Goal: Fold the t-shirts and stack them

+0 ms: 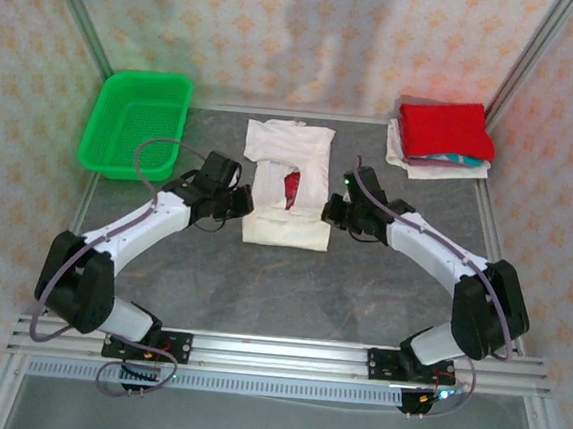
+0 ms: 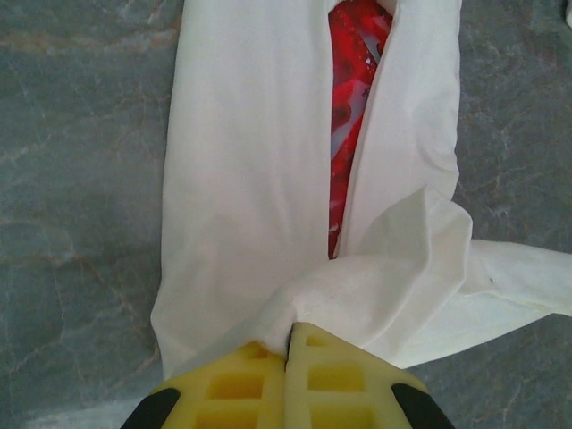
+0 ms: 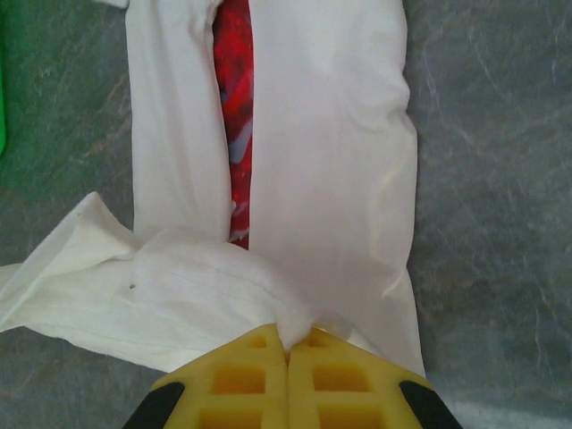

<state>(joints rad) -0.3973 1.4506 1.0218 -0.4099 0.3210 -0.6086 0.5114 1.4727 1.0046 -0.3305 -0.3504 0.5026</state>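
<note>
My right gripper is at the bunched fold. It will let go of it at the t-shirt strip's stack-side edge, level with the red slit's top (image 1: 325,175).
A cream-white t-shirt (image 1: 288,180) lies in the middle of the table, its sides folded in to a narrow strip. A slit of red graphic (image 1: 292,187) shows between the flaps. My left gripper (image 1: 244,203) is at the strip's left edge, shut on a pinch of the cloth (image 2: 357,286) between its yellow fingers (image 2: 241,380). My right gripper (image 1: 329,211) is at the right edge, shut on a bunched fold (image 3: 214,290). A stack of folded t-shirts (image 1: 444,136), red on top with white and teal edges under it, sits at the back right.
A green mesh basket (image 1: 134,126) stands at the back left. Metal frame posts run along both sides of the grey table (image 1: 279,294). A rail with both arm bases crosses the near edge.
</note>
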